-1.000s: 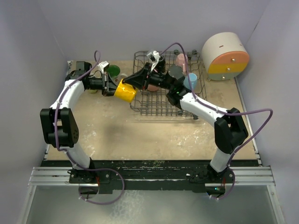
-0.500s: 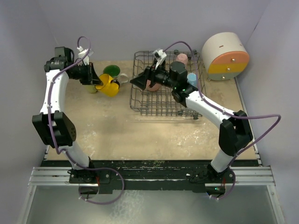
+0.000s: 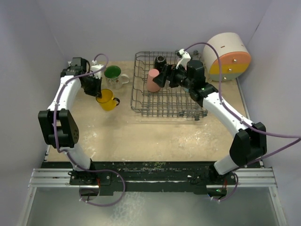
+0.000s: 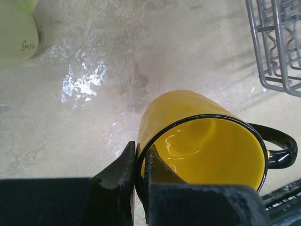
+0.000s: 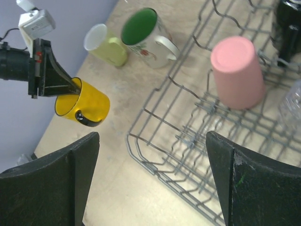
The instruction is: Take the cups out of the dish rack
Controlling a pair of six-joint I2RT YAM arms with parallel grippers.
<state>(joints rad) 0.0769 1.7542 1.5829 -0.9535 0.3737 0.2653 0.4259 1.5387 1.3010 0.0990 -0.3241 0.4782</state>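
Next, I set the yellow mug on the table (image 3: 117, 100) (image 4: 163, 75) in front of the white mug, next to the dish rack, with my left gripper.
The yellow mug (image 4: 202, 141) with a black rim and handle hangs tilted low over the table, left of the dish rack (image 3: 167, 101). My left gripper (image 4: 139, 157) is shut on its rim, one finger inside and one outside. The mug (image 5: 84, 106) and that gripper (image 3: 96, 92) also show in the right wrist view. My right gripper (image 5: 153, 141) stands wide open and holds nothing, above the rack's (image 5: 188, 141) left part. In the rack are an upturned salmon tumbler (image 5: 236, 73), a black mug (image 5: 289, 23) and a clear glass (image 5: 291, 103).
A white mug with a green inside (image 3: 114, 74) and a pale yellow-green cup (image 5: 106, 44) stand on the table behind the yellow mug. A round cream, orange and yellow drawer box (image 3: 227, 56) sits at the back right. Grey walls close in both sides.
My right gripper let go of the yellow mug, opened wide and drew back right over the rack. My left arm carried the mug left and lowered it near the green-inside mug.
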